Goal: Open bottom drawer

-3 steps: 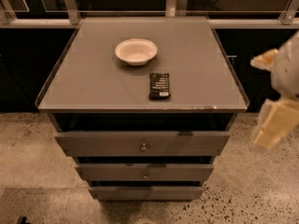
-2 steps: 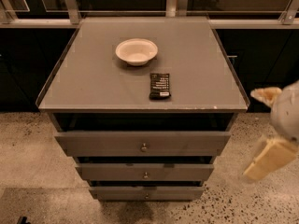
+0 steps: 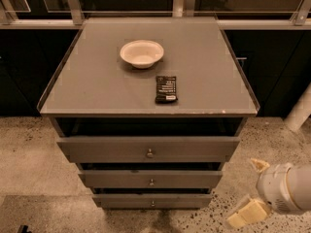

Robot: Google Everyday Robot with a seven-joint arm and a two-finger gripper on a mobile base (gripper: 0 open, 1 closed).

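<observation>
The bottom drawer has a spot my gripper will go to next and close on: the bottom drawer's near end (image 3: 204,202), on the white post's side and away from its knob.
The bottom drawer (image 3: 153,201) is the narrowest grey front of three, low on the cabinet, with a small round knob (image 3: 152,203) at its centre. It sits flush with little gap above it. Above it are the middle drawer (image 3: 151,179) and the widest top drawer (image 3: 148,149). My gripper (image 3: 252,193) is at the lower right, beside the cabinet and right of the bottom drawer, apart from it, with two pale fingers (image 3: 247,212) spread apart and nothing between them.
A white bowl (image 3: 141,53) and a black snack bar (image 3: 166,89) lie on the grey cabinet top (image 3: 97,81). Dark cabinets with a metal rail run behind. Speckled floor (image 3: 34,154) surrounds the cabinet. A white post (image 3: 300,111) stands at right.
My gripper has dropped from beside the cabinet top down to floor level near the bottom drawer, staying on the right. The drawers have not moved.
</observation>
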